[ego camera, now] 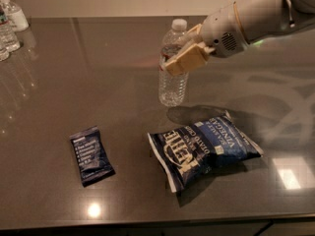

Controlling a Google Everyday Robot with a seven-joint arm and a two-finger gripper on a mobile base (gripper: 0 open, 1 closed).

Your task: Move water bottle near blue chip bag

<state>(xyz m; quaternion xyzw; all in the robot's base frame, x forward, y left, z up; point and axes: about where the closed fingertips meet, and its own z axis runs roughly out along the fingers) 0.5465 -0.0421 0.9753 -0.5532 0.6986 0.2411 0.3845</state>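
Observation:
The robot's gripper will release the water bottle standing close against the back edge of the blue chip bag (184,125).
The water bottle (173,65) is clear and ribbed with a white cap, upright in the middle of the dark table. My gripper (183,57) comes in from the upper right and is shut on the bottle's upper body at the label band. The bottle's base is just above or on the table, a short way behind the blue chip bag (203,147). The bag is navy with white "Kettle" lettering and lies flat at the front right of centre.
A small dark blue snack-bar wrapper (91,155) lies flat at the front left. Several bottles, one with a pump top (13,11), stand at the far left corner. The dark table (88,68) reflects ceiling lights.

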